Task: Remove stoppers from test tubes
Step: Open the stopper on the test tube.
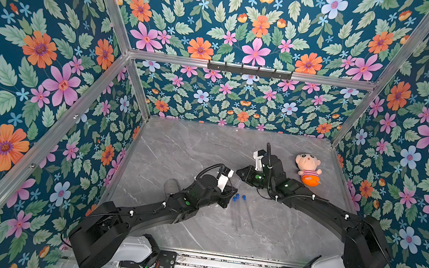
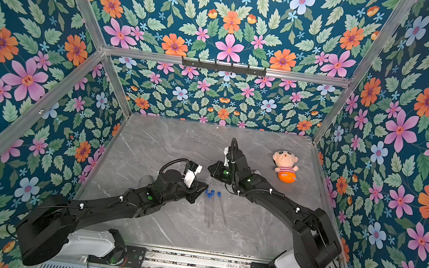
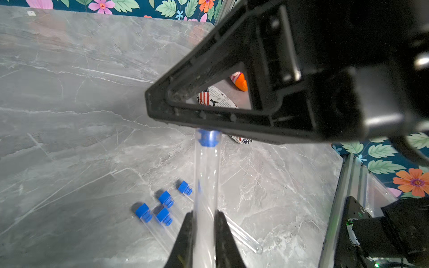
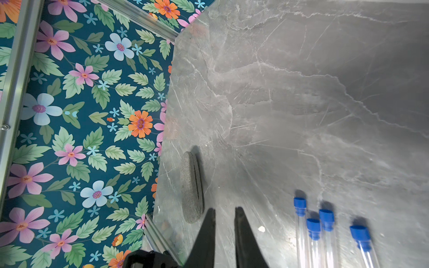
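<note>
Next, I release the clear test tube, now held above the marble, from my left gripper on the marble point(image 1: 205, 194) point(image 3: 66, 255) between the grey cylinder and the test tubes with stoppers.
My left gripper point(image 3: 203, 212) is shut on a clear test tube point(image 3: 206, 176), held above the marble. The tube's blue stopper point(image 3: 207, 138) runs up against my right gripper's black finger point(image 3: 232, 120), and its top end is hidden there. In the right wrist view, the right gripper point(image 4: 224, 208) shows its fingertips a narrow gap apart, with only table visible between them. In both top views the two grippers meet nose to nose, left point(image 1: 231, 192) and right point(image 1: 238, 172). Several more test tubes point(image 1: 237, 217) lie side by side just in front, each with its stopper point(image 4: 326, 217) in place.
A grey speckled cylinder point(image 4: 191, 188) point(image 1: 171, 185) lies by the left wall, partly under the left arm. A plush doll point(image 1: 306, 169) sits at the back right. A newsprint-patterned oval case point(image 3: 218, 99) shows through the right finger's opening. Floral walls and aluminium posts point(image 1: 139, 92) enclose the table.
</note>
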